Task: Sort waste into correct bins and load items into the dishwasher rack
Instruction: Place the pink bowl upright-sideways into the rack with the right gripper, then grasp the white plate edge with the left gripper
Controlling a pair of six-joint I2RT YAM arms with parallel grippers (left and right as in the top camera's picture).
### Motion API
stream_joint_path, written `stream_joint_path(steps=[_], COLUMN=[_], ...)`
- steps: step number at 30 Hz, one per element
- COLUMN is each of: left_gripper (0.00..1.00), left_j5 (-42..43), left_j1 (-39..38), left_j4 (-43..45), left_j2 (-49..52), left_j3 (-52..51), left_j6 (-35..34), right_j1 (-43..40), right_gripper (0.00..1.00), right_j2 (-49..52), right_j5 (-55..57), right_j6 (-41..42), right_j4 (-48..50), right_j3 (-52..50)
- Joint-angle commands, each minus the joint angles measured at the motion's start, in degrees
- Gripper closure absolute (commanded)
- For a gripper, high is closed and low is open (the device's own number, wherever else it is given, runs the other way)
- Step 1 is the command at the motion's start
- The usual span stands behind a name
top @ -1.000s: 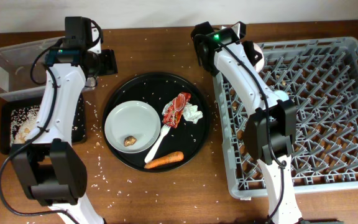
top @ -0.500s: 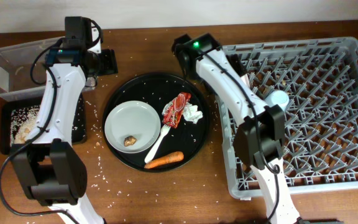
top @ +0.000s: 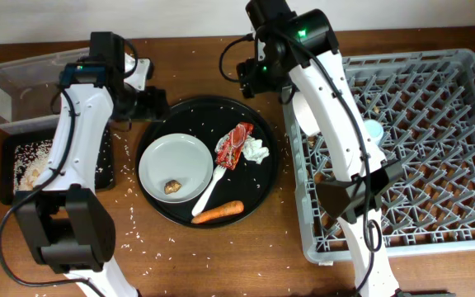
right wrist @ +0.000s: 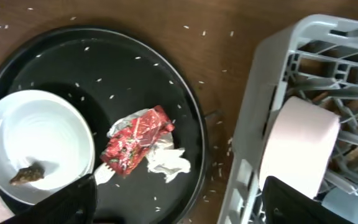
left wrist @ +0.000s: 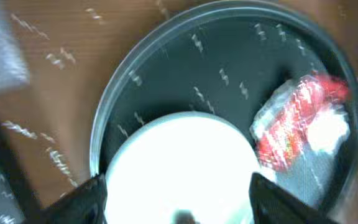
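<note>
The robot's left gripper should next move to the pale plate's rim (top: 212, 161) (left wrist: 253, 155) beside the red wrapper and the white fork and close there.
On the round black tray (top: 254, 194) lie the pale plate (top: 174, 161) with a brown lump (top: 172, 187), the white fork (top: 209, 191), the red wrapper (top: 235, 144), the white napkin (top: 256, 151) and the carrot (top: 218, 213). My left gripper (top: 151, 103) hovers open over the tray's upper-left edge; its wrist view looks down on the plate (left wrist: 179, 168) and wrapper (left wrist: 291, 124). The right gripper (top: 246, 70) hangs open and empty above the tray's far edge. The white bowl (right wrist: 300, 140) stands on edge in the grey rack (top: 419, 148), near the blue cup (top: 372, 129).
A clear tub (top: 23, 91) sits at the far left. In front of it is a flat black tray (top: 23, 169) holding rice. Loose rice grains are scattered over the wooden table around the round tray. The right arm crosses the rack's left side.
The right gripper opened, left the bowl in the rack and swung left to the round tray's far edge. The left gripper moved right toward the tray and widened slightly.
</note>
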Motion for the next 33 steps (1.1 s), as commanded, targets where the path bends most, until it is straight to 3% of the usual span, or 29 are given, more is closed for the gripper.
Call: stream_joint_path(steps=[1, 2, 5, 10, 15, 19, 22, 24, 27, 33], left_gripper=[0.36, 0.43, 0.44, 0.39, 0.41, 0.51, 0.69, 0.75, 0.97, 0.99], left_j5=[6.80, 5.29, -0.96, -11.15, -12.52, -15.21, -15.47, -15.43, -15.43, -15.43], left_j1=[-4.07, -5.97, -15.08, -23.10, -23.32, -22.73, -22.32, -21.99, -21.92, -21.92], left_j4=[-8.83, -9.75, -4.72, 3.08, 14.64, 15.21, 15.23, 15.26, 15.23, 8.66], left_j2=[-1.20, -1.20, -1.20, -1.07, 0.83, 6.16, 8.04, 8.04, 8.04, 8.02], left_j3=[0.02, -0.48, -5.55, -11.63, -19.10, -19.19, -19.19, -19.19, -19.17, -14.93], left_j6=[9.27, 8.72, -1.49, -2.47, -6.12, -6.10, -6.10, -6.12, -6.12, -6.14], right_j1=[-1.16, -1.97, -6.36, -10.99, -11.67, -11.67, -11.67, -11.67, -11.69, -11.69], right_gripper=[0.17, 0.16, 0.16, 0.16, 0.16, 0.16, 0.16, 0.16, 0.16, 0.16], right_j2=[-0.66, -0.66, -0.66, -0.66, -0.66, -0.66, -0.66, -0.66, -0.66, -0.66], right_j5=[0.11, 0.07, 0.04, 0.07, 1.11, 1.11, 1.14, 1.14, 1.16, 1.20], right_j6=[-0.44, -0.44, -0.44, -0.98, -2.12, -2.12, -2.12, -2.12, -2.12, -2.14], right_j4=[0.39, 0.39, 0.42, -0.63, -1.42, -1.95, -2.21, -2.21, -1.99, -1.55], right_j3=[-0.31, -0.31, -0.31, -0.31, -0.33, -0.31, -0.31, -0.31, -0.31, -0.33])
